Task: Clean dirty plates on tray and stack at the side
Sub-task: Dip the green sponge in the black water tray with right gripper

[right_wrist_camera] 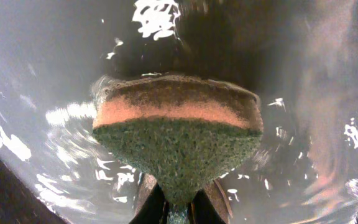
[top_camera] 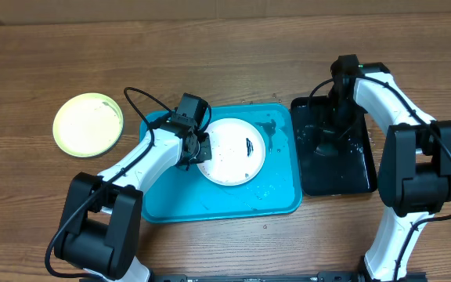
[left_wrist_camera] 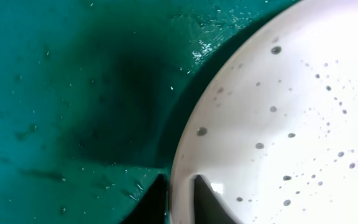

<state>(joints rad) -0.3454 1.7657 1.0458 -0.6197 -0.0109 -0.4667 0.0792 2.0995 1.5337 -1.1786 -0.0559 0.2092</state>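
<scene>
The white plate's rim is off-centre, gapped in my left gripper; next I centre the fingers and close on the plate's rim [top_camera: 203, 164] before scrubbing with the sponge.
A white plate [top_camera: 232, 151] with dark specks lies on the turquoise tray [top_camera: 280, 192]. My left gripper [top_camera: 202, 149] is shut on the plate's left rim; in the left wrist view one finger is under the rim and one over it [left_wrist_camera: 179, 199], with the white plate [left_wrist_camera: 291, 124] above the tray [left_wrist_camera: 55, 93]. A yellow-green plate [top_camera: 88, 124] lies on the table to the left. My right gripper [top_camera: 331, 129] is over the black tray [top_camera: 358, 168], shut on a green and orange sponge [right_wrist_camera: 178, 134]. The teal plate is out of view.
The black tray [right_wrist_camera: 36, 56] holds shiny water. It stands right next to the turquoise tray's right edge. Bare wooden table surrounds both trays.
</scene>
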